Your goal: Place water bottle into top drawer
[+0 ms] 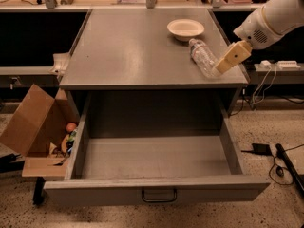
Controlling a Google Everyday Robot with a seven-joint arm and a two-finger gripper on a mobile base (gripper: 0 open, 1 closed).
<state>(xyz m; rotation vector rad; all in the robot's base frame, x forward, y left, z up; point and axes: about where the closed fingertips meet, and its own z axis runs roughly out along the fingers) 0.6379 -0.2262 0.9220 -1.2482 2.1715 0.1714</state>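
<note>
My gripper will grip the near half of the water bottle (207, 63), and the water bottle's end by the white bowl will stay free.
The water bottle (202, 57) lies on its side on the grey cabinet top (133, 46), near the right edge, just in front of the white bowl. My gripper (220, 68) comes in from the upper right on a white arm (270, 18). Its tan tip is at the bottle's near end, against or just beside it. The top drawer (156, 191) is pulled wide open below the cabinet top. Its grey inside holds nothing, and a small dark handle (159, 195) sits at the centre of the front panel.
A white bowl (185, 29) stands at the back right of the cabinet top. A brown cardboard box (33, 122) with small items stands open left of the drawer. Cables and a dark plug (280, 160) lie on the floor at the right.
</note>
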